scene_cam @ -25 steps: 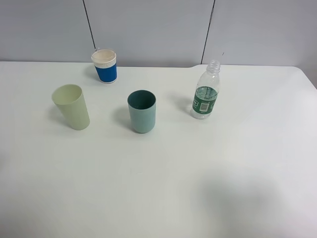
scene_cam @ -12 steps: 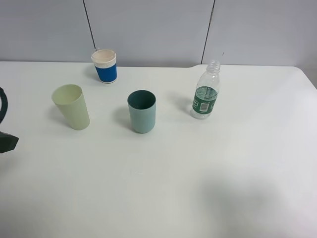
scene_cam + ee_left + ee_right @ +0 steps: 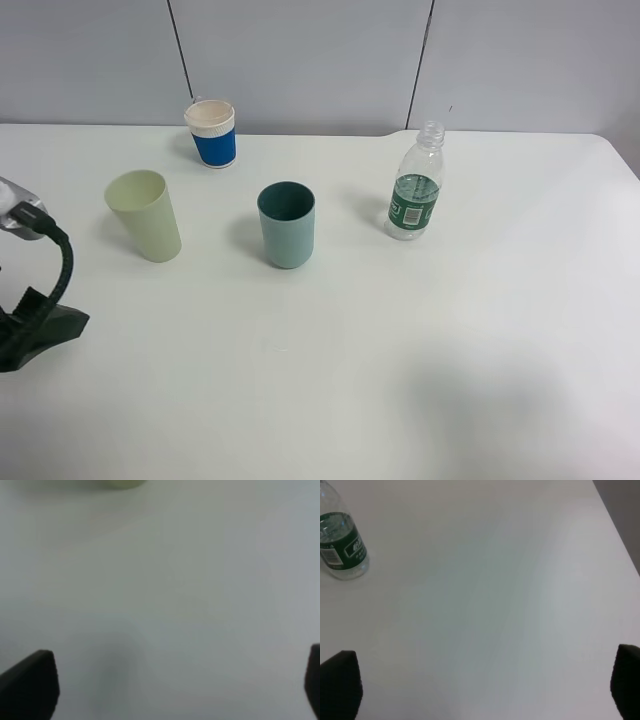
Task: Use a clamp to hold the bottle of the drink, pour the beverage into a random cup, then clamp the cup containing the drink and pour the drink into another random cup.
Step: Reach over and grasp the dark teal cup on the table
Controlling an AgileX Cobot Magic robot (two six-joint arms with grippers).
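The teal cup stands between the pale green cup and the bottle, and my left gripper needs to close around the body of the teal cup (image 3: 288, 240).
A clear, uncapped bottle (image 3: 415, 190) with a green label stands at the right of the white table and looks empty. It also shows in the right wrist view (image 3: 341, 545). A teal cup (image 3: 287, 225) stands in the middle. A pale green cup (image 3: 145, 215) stands to its left, and a blue paper cup (image 3: 212, 133) stands at the back. My left gripper (image 3: 45, 330) is at the table's left edge, in front of the pale green cup. It is open and empty in the left wrist view (image 3: 172, 685). My right gripper (image 3: 482, 687) is open and empty over bare table, some way from the bottle.
The white table (image 3: 400, 380) has a grey panelled wall behind it. Its right edge shows in the right wrist view (image 3: 615, 525). A sliver of the pale green cup (image 3: 122, 482) shows at the edge of the left wrist view.
My left arm has come into the exterior view from the left edge and moved rightward over the table. The cups and the bottle have not moved.
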